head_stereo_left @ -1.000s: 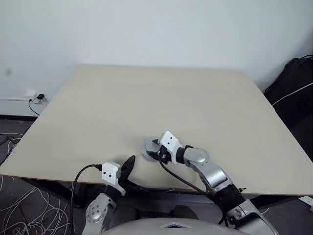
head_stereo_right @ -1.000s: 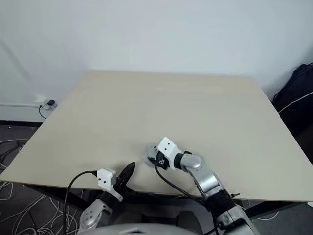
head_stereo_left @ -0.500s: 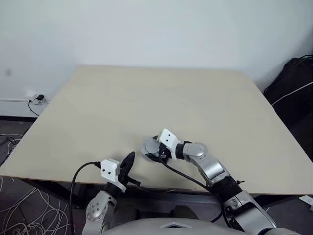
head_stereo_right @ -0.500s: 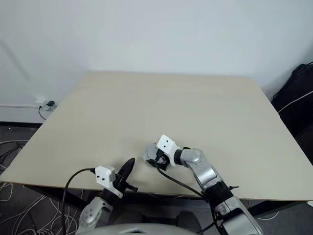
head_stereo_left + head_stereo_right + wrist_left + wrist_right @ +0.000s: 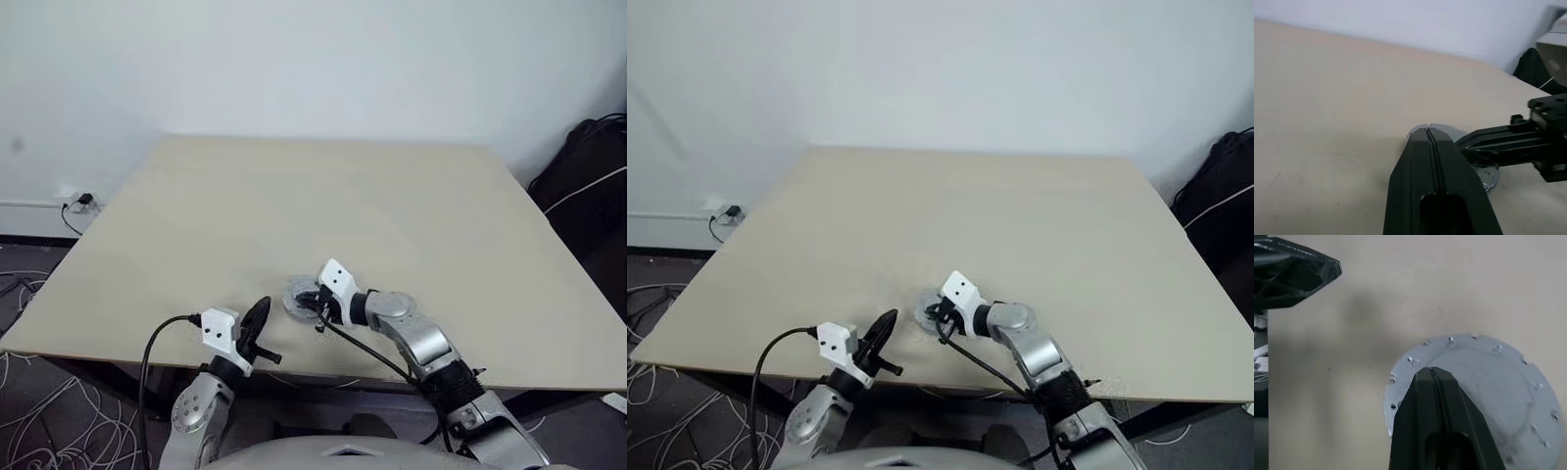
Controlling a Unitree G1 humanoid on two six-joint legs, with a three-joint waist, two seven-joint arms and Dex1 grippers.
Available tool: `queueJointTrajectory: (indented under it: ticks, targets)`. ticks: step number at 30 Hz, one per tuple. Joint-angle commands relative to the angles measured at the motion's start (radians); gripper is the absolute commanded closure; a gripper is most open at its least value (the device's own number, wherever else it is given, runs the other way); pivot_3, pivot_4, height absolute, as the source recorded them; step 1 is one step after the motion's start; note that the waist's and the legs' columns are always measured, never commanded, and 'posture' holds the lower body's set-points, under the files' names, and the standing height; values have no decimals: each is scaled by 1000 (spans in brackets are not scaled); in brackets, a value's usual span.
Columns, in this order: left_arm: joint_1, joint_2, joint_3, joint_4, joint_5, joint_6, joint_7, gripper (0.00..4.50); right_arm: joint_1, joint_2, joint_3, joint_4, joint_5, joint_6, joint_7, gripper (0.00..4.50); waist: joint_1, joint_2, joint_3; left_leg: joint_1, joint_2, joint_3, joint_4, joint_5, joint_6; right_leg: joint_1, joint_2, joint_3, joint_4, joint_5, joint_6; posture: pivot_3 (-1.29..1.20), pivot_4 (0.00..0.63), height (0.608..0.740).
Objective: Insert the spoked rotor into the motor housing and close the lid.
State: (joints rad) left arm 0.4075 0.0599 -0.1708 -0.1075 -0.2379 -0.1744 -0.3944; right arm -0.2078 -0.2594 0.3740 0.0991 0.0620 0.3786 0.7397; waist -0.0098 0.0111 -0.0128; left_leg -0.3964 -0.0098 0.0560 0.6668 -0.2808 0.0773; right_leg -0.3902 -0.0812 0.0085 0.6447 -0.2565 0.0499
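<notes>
The robot's right gripper is closed over the lid's notched rim, off the lid's centre, so it should open, line up and grip the lid's raised middle [image 5: 1486, 399] from both sides.
A flat grey lid [image 5: 1484, 382] with a notched rim lies on the pale table [image 5: 323, 196], close to its front edge; it is also the grey lid [image 5: 298, 292] in the head view. My right gripper [image 5: 1430, 370] is shut, its tips over the lid's near part, with nothing between the fingers. Left of the lid, my left gripper [image 5: 263, 307] is shut and empty at the table's front edge, pointing toward the lid [image 5: 1489, 177]. The spoked rotor and the motor housing are hidden or out of view.
A black bag [image 5: 588, 166] stands beyond the table's right edge. Loose cables [image 5: 39, 411] lie on the floor at the left, below a wall socket [image 5: 76, 200]. A black cable [image 5: 362, 354] from the right wrist trails over the front edge.
The right gripper's fingers, open around the lid before, have closed over it. The left gripper has risen slightly at the table edge.
</notes>
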Motion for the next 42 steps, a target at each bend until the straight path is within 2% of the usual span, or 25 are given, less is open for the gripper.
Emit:
queueJointTrajectory:
  ticks: [1, 4, 7, 18, 31, 34, 36, 42]
  targets:
    - [-11, 2, -14, -62, -3, 11, -2, 4500, 21, -16, -6, -44, -10, 3, -15, 4348, 0, 0, 0, 0, 0, 0, 0, 0, 0, 0, 0, 0, 0, 0, 0, 0, 0, 740]
    - [-16, 4, -16, -68, -4, 23, -3, 4500, 21, -11, -17, -28, 0, 6, -25, 4348, 0, 0, 0, 0, 0, 0, 0, 0, 0, -1, 0, 0, -1, 0, 0, 0, 0, 740]
    - [-21, 7, -15, -68, -7, 29, -4, 4500, 13, -6, -29, -22, 19, 9, -19, 3748, 0, -1, 1, -1, 0, 0, 0, 0, 0, -1, 0, 0, -1, 0, 0, 0, 0, 740]
    - [0, 7, -1, -7, -13, -32, -29, 4500, -47, -11, -15, 54, 12, 9, 13, 100, -1, -1, 1, -1, 0, 0, -1, 0, 0, -1, 0, 0, -1, 0, 0, 0, 0, 740]
    - [57, -17, -59, -63, 27, -55, 6, 4500, -82, 6, -17, 115, 7, 30, 12, 45, -1, -1, 3, -2, 0, 0, -2, 0, 0, -2, 0, 0, -2, 0, 0, 0, 0, 740]
    - [70, -23, -86, -100, 46, -38, 29, 4500, -73, 10, -24, 105, 10, 39, 3, 606, -1, -1, 3, -2, 0, 0, -3, 0, 0, -2, 0, 0, -2, 0, 0, 0, 0, 740]
    - [75, -24, -99, -122, 54, -26, 43, 4500, -61, 12, -30, 88, 15, 37, -4, 1224, -1, -1, 3, -2, 0, 0, -3, 0, 0, -2, 0, 0, -2, 0, 0, 0, 0, 740]
    - [74, -19, -119, -161, 62, 12, 68, 4500, -14, 5, -38, 17, 25, 42, -17, 1256, 1, 1, 5, -3, 0, 0, -4, 0, 0, -3, 0, 0, -3, 0, 0, 0, 0, 740]
